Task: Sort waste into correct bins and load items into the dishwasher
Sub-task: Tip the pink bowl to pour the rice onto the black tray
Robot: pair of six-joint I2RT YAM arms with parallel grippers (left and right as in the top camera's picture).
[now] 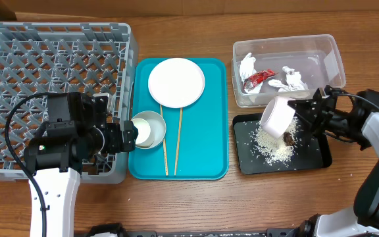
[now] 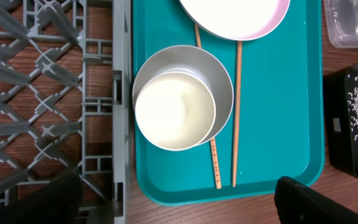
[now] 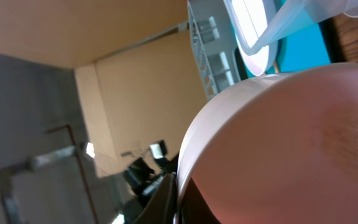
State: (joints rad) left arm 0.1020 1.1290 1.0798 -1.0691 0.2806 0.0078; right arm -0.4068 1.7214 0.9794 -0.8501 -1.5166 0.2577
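Observation:
Next, I set the small pink bowl with my right gripper on the teal tray [image 1: 195, 123] between the chopsticks and the black tray.
My right gripper [image 1: 297, 109] is shut on the rim of the small white dish [image 1: 278, 117], tilted over the black tray [image 1: 311, 159], where rice [image 1: 272, 146] and a brown lump [image 1: 288, 137] lie. The dish's pinkish inside [image 3: 291, 137] fills the lower right of the right wrist view. The clear tub [image 1: 329, 56] holds white napkins [image 1: 293, 79] and a red wrapper [image 1: 258, 77]. My left gripper [image 1: 129, 135] is open beside the grey bowl [image 2: 221, 87], which holds a white cup [image 2: 174, 109]. Two chopsticks [image 2: 236, 112] and the white plate [image 1: 176, 81] lie on the teal tray.
The grey dish rack [image 1: 51, 66] stands at the far left, its right wall touching the teal tray [image 1: 209, 138]. My left arm hangs over the rack's front right corner. Bare wooden table shows along the front edge.

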